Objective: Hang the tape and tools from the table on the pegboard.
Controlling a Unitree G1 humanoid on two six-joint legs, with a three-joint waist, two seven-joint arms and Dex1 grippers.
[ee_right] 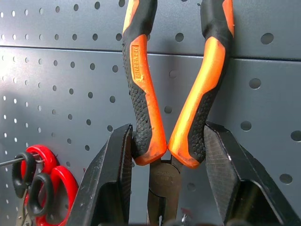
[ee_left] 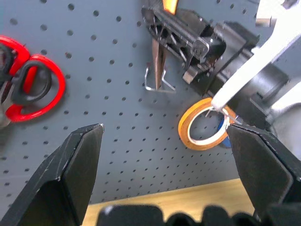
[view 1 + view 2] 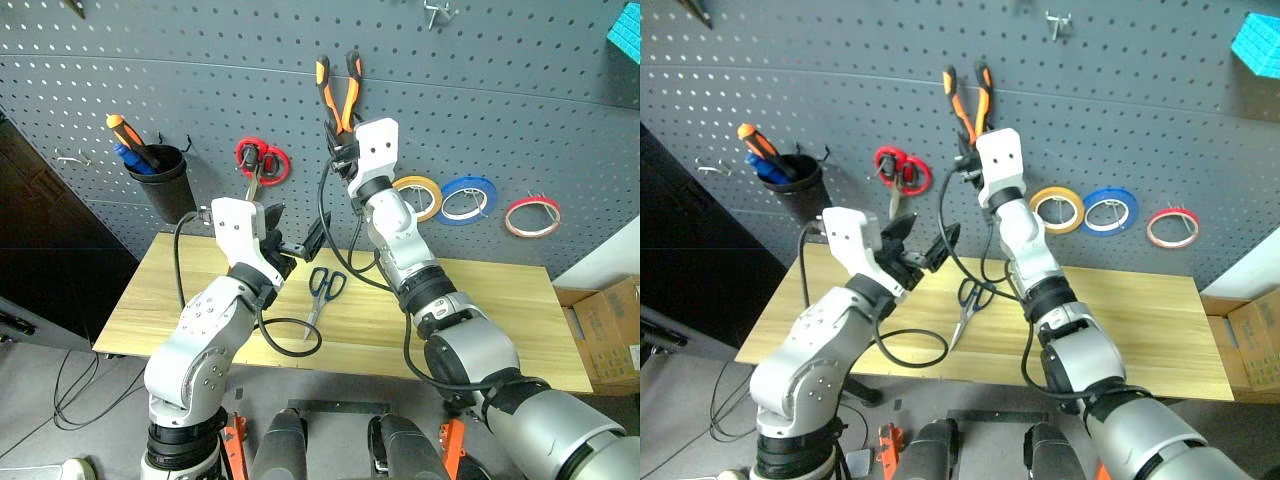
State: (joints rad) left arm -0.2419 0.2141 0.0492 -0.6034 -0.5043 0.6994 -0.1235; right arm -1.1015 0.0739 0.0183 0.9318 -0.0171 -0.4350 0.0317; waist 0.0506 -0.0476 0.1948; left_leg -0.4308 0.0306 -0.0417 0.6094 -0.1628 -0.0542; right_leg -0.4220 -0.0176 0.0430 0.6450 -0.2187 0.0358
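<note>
The robot's right gripper should release the orange-and-black pliers on the pegboard hook [image 3: 356, 160] [image 1: 183, 214] between the red-handled scissors and the yellow roll.
My right gripper [image 3: 342, 140] is raised against the dark grey pegboard [image 3: 500, 100], shut on the orange-and-black pliers [image 1: 150, 127]. Their handles point up and their nose hangs down by a metal hook [image 2: 157, 84]. Lower and to the left, my left gripper [image 3: 295, 235] is open and holds nothing, above the pale wood table [image 3: 500, 320]. The blue-handled scissors [image 3: 325, 287] lie flat on the table just below it. The red-rimmed tape [image 3: 532, 216] hangs on the pegboard at the right.
On the pegboard hang a yellow roll [image 3: 418, 192], a blue roll [image 3: 468, 199], red-handled scissors [image 3: 262, 160] and a black cup [image 3: 160, 180] with an orange-and-black screwdriver. A black cable [image 3: 290, 335] loops over the table. A cardboard box [image 3: 605, 330] stands at the right.
</note>
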